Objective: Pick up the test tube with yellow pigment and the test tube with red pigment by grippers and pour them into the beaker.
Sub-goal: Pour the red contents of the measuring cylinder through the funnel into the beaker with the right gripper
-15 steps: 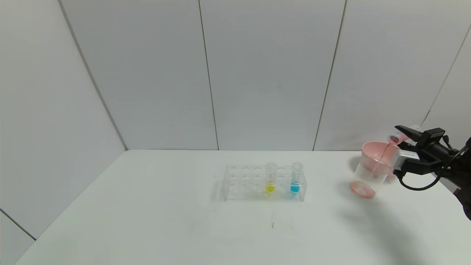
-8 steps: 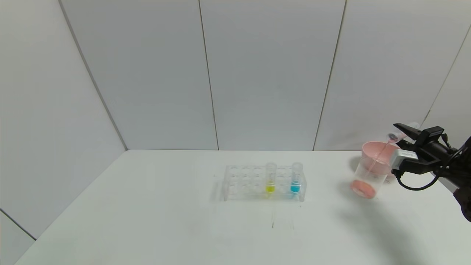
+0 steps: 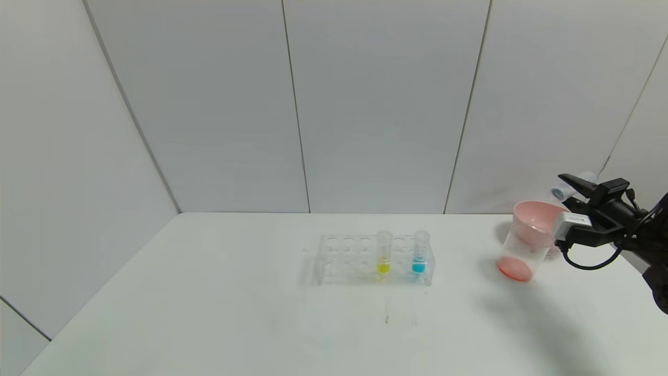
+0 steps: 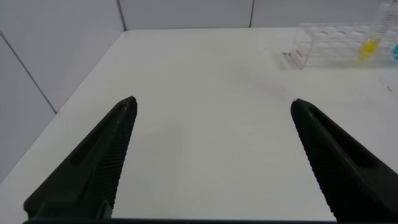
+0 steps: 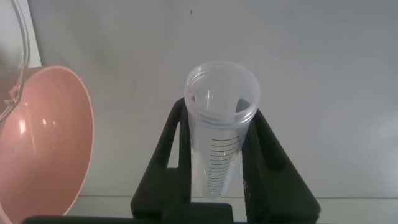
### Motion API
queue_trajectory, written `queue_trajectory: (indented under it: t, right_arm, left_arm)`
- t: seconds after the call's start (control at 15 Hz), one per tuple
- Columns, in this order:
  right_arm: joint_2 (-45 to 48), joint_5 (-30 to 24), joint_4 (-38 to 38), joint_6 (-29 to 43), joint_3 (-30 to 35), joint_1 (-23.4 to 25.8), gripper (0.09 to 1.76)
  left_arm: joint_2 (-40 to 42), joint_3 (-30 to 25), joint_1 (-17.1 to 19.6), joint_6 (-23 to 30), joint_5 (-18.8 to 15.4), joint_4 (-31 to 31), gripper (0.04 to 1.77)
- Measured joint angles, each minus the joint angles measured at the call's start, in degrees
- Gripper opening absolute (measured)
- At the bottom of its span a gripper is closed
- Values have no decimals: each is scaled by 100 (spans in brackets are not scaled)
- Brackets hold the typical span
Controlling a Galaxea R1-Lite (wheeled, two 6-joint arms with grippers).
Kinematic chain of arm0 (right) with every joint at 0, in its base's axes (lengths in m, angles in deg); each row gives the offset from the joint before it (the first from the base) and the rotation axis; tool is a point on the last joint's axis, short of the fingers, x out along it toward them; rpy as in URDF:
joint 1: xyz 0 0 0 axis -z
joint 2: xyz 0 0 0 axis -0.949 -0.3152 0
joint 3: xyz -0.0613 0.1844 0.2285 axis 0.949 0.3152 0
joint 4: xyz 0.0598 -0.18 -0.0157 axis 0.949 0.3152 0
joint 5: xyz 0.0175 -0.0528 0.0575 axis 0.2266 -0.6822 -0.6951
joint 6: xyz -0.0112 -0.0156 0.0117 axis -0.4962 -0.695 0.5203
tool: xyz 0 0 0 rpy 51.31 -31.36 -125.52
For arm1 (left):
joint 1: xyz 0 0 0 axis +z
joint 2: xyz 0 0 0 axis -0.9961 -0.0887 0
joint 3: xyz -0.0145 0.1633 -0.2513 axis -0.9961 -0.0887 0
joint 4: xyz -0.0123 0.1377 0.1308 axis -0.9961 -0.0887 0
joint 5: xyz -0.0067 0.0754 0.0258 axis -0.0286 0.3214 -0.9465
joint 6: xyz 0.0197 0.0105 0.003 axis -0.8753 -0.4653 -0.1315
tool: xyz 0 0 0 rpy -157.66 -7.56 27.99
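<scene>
Next, my right gripper lets go of the red-pigment test tube inside the pink bowl (image 3: 546,220) (image 5: 42,149) just behind the beaker.
My right gripper (image 3: 572,186) is shut on the red-pigment test tube (image 3: 559,192) and holds it tipped almost level, its mouth above the beaker (image 3: 523,249). In the right wrist view the tube (image 5: 221,118) sits between the fingers (image 5: 267,155) and looks emptied and clear. Red liquid (image 3: 514,269) lies in the beaker's bottom. The yellow-pigment test tube (image 3: 383,253) stands upright in the clear rack (image 3: 344,258); it also shows in the left wrist view (image 4: 372,38). My left gripper (image 4: 212,101) is open and empty over bare table, far from the rack.
A blue-bottomed tube (image 3: 419,253) stands in the rack to the right of the yellow one. A pink bowl (image 3: 537,215) sits just behind the beaker, and shows in the right wrist view (image 5: 50,149). The white table (image 3: 209,313) ends at grey wall panels.
The thin red stream from the tube into the beaker has stopped. The tube has gone from pink to clear, and the right gripper has risen slightly.
</scene>
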Motion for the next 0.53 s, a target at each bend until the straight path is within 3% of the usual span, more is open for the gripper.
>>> queue_trajectory:
  t: [0.27,0.53]
  right_arm:
    - [-2,146,93,197,-13,-4,53]
    - [45,397,1223,2209,-664,-43,53]
  left_arm:
    - [0,0,0,0,0,0,176]
    - [0,0,0,0,0,0,176]
